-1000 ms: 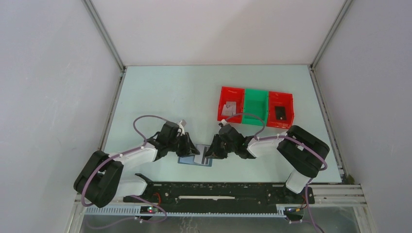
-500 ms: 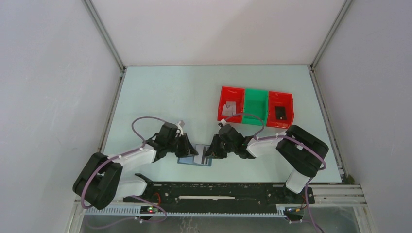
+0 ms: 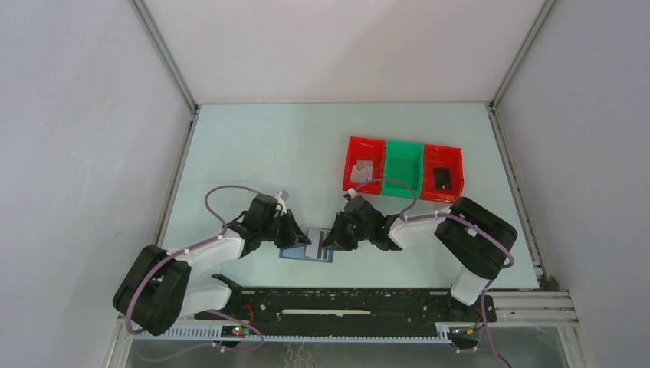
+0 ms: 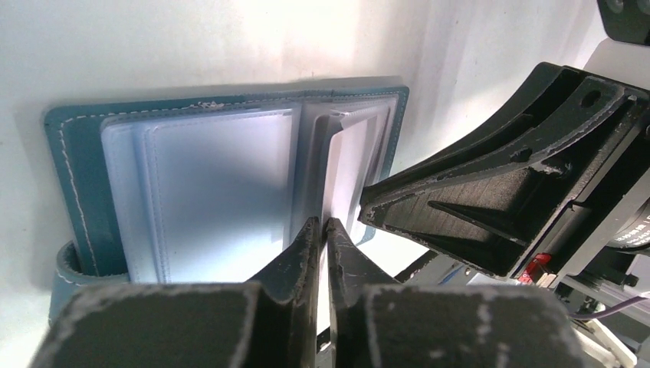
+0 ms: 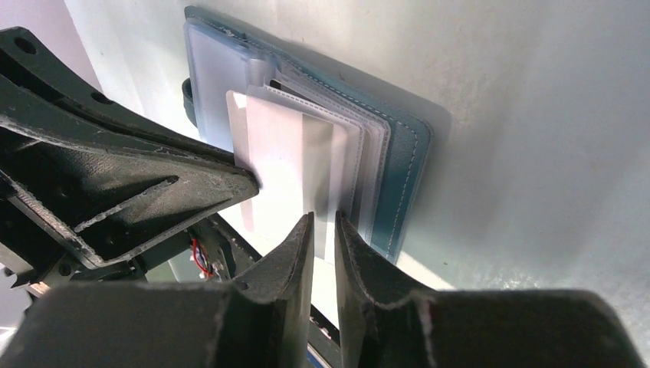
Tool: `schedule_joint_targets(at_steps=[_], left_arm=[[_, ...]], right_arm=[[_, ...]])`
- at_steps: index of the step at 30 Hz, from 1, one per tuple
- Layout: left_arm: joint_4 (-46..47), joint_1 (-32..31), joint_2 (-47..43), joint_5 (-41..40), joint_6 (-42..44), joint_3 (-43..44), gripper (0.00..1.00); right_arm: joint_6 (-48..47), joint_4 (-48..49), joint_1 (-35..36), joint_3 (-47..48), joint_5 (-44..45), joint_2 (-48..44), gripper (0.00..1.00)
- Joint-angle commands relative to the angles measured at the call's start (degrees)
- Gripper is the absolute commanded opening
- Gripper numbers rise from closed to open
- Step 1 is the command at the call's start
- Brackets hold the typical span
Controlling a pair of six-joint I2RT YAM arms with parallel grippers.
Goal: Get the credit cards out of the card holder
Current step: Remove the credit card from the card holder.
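Note:
My left gripper will open because the pocket leaf is lifting with the white credit card, let the leaf settle flat, and then pinch the card's exposed edge point(image 4: 329, 181).
The card holder point(image 3: 295, 254) lies open on the table between both grippers, teal outside point(image 5: 406, 153), pale blue-grey pockets inside point(image 4: 207, 184). A white credit card point(image 5: 283, 161) sticks partway out of a raised pocket leaf; in the left wrist view it stands edge-on point(image 4: 341, 169). My left gripper point(image 4: 323, 225) point(image 3: 301, 234) is shut on the card's edge. My right gripper point(image 5: 323, 221) point(image 3: 329, 238) is shut, with a narrow gap, on the card holder's raised pocket leaf at its near edge. A grey credit card point(image 3: 362, 170) and a black one point(image 3: 442, 179) lie in the red bins.
A row of three bins stands at the back right: red point(image 3: 352, 147), green point(image 3: 404, 146), red point(image 3: 458, 157). The two grippers' fingers nearly touch over the card holder. The arms' base rail point(image 3: 345, 303) runs along the near edge.
My left gripper's jaws have closed onto the card, and the left arm has shifted slightly left. The right gripper and the card holder have stayed in place.

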Motion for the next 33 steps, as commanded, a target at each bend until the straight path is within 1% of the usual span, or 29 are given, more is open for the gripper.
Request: schedule_joint_targets(at_steps=[1, 2, 5, 15, 24, 28, 33], left_arm=[[1.4, 0.7, -1.9, -0.6, -0.4, -1.6, 0.06], [1.3, 0.7, -2.0, -0.8, -0.4, -1.6, 0.03], [0.9, 1.0, -2.4, -0.8, -0.2, -1.6, 0.00], [-2.5, 3.4, -5.1, -1.3, 1.6, -1.9, 0.00], [-4.2, 3.7, -5.5, -2.5, 1.8, -2.2, 0.00], [-4.0, 3.7, -5.9, -2.1, 2.1, -2.2, 0.01], [0.1, 3.7, -3.1, 1.7, 1.5, -2.6, 0.03]], right_arm=[[-0.5, -2.7, 0.0, 0.3, 2.2, 1.7, 0.25], [-0.4, -2.7, 0.0, 0.3, 2.2, 1.8, 0.25], [-0.4, -2.7, 0.0, 0.3, 2.2, 1.9, 0.25], [-0.3, -3.6, 0.0, 0.4, 2.5, 2.6, 0.24], [-0.7, -4.3, -0.1, 0.3, 3.2, 1.4, 0.23], [-1.0, -4.5, -0.3, 0.4, 3.2, -0.9, 0.24], [-0.9, -3.4, -0.4, 1.1, 3.1, -3.9, 0.25]])
